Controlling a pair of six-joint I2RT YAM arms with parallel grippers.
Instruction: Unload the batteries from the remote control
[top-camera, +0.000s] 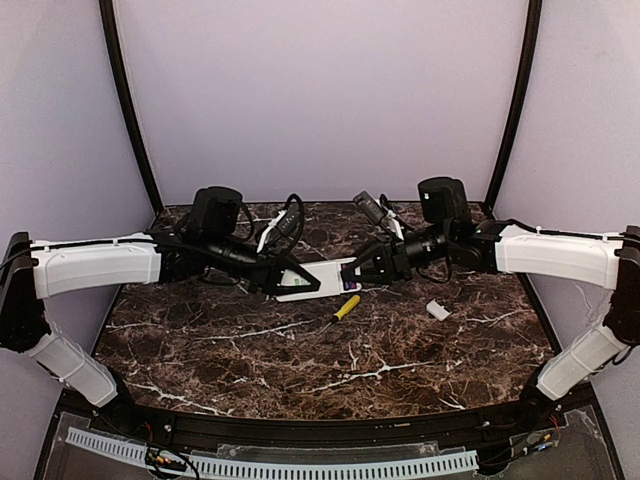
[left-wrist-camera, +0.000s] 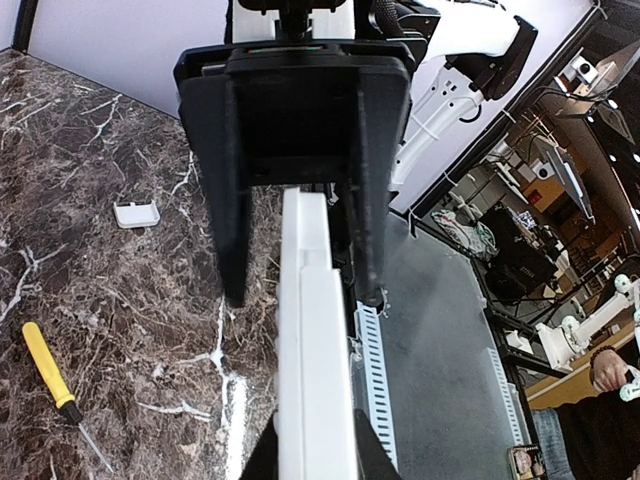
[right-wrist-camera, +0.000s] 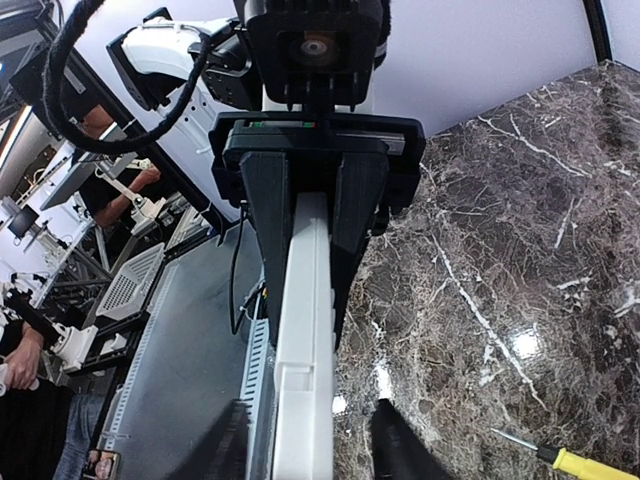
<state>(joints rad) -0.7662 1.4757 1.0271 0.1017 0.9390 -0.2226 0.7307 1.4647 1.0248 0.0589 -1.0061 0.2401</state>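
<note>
The white remote control, now held above the marble table, will be released by my left gripper, which will set it free on the marble table (top-camera: 291, 331) beside the screwdriver's metal tip.
The white remote control (top-camera: 318, 279) is held above the marble table between both arms. A bit of purple, the batteries (top-camera: 350, 284), shows at its right end. My left gripper (top-camera: 303, 285) is shut on the remote's left end; in the left wrist view its fingertips (left-wrist-camera: 365, 455) press both sides of the edge-on remote (left-wrist-camera: 315, 350). My right gripper (top-camera: 358, 272) straddles the other end with its jaws open. In the right wrist view its fingertips (right-wrist-camera: 400, 445) stand apart from the remote (right-wrist-camera: 305, 340). The batteries are hidden in both wrist views.
A yellow-handled screwdriver (top-camera: 345, 307) lies on the table just below the remote, and shows again as the screwdriver (left-wrist-camera: 50, 375) in the left wrist view. A small white cover piece (top-camera: 438, 310) lies to the right. Cables hang behind both wrists.
</note>
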